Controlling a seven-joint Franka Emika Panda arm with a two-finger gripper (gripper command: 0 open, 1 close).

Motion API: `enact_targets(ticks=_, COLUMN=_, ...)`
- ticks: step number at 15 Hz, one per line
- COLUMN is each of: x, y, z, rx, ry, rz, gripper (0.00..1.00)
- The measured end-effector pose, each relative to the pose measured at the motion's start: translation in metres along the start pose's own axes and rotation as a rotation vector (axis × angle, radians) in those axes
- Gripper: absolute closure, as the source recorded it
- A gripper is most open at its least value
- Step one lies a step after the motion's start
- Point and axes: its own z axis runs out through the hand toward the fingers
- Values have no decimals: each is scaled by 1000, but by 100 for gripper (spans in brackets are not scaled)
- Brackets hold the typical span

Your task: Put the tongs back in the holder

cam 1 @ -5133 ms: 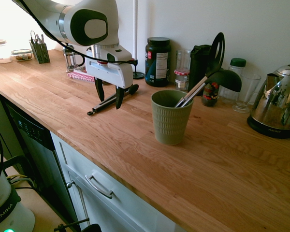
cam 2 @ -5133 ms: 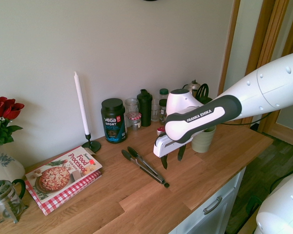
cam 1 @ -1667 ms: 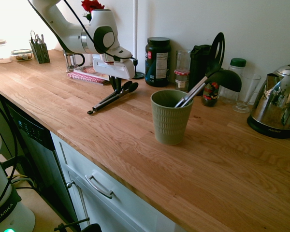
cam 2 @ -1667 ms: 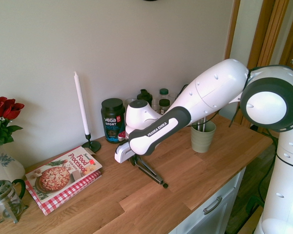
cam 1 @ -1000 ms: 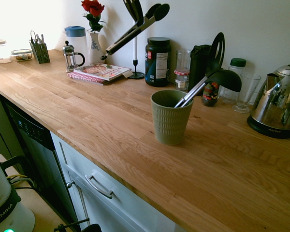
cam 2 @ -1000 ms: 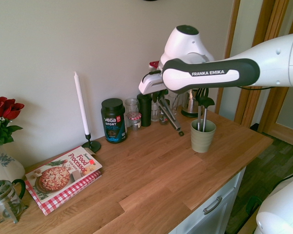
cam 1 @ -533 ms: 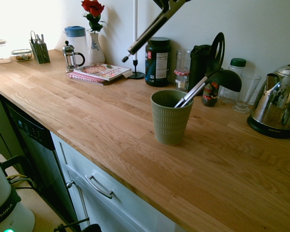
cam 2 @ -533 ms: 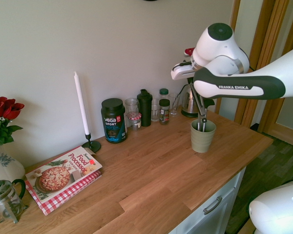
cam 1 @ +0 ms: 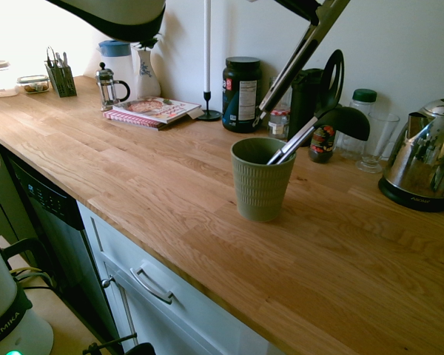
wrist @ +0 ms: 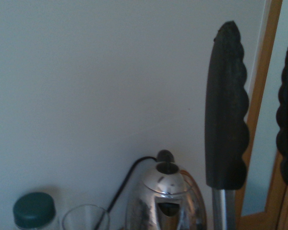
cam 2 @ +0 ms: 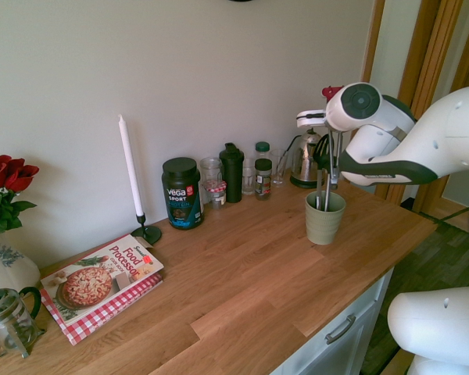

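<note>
My gripper needs to let go of the tongs inside the olive-green cup (cam 2: 324, 204), next to the black ladle and slotted spatula.
The tongs (cam 1: 302, 56) hang in the air, slanting steeply with their joined end low, just behind the rim of the cup (cam 1: 261, 181). That cup is an olive-green ribbed cup on the wooden counter. My gripper (cam 2: 326, 144) is above the cup, shut on the tongs near their black tips. It is cut off by the top edge of the first exterior view. In the wrist view the scalloped black tong tips (wrist: 225, 110) rise in front of the wall.
A black ladle (cam 1: 344, 122) and a slotted spatula (cam 1: 333, 74) stand in the cup. Behind it are a black bottle (cam 1: 305, 96), a glass (cam 1: 377, 140) and a steel kettle (cam 1: 422, 166). To the left stand a dark jar (cam 1: 241, 92), a candle (cam 1: 206, 59) and a cookbook (cam 1: 155, 109).
The arm has carried the tongs up from the counter to over the cup. They have swung steeper, joined end down.
</note>
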Motion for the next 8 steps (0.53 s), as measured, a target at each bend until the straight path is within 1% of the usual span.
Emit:
enact_targets(ticks=1, x=-11, y=-1, z=4, rx=11, ry=8, rz=9, gripper=100)
enact_targets(ticks=4, x=-37, y=-2, z=17, rx=0, ry=15, rz=10, gripper=100)
enact_targets(ticks=8, x=-53, y=8, z=32, rx=-14, ry=9, rz=2, gripper=100)
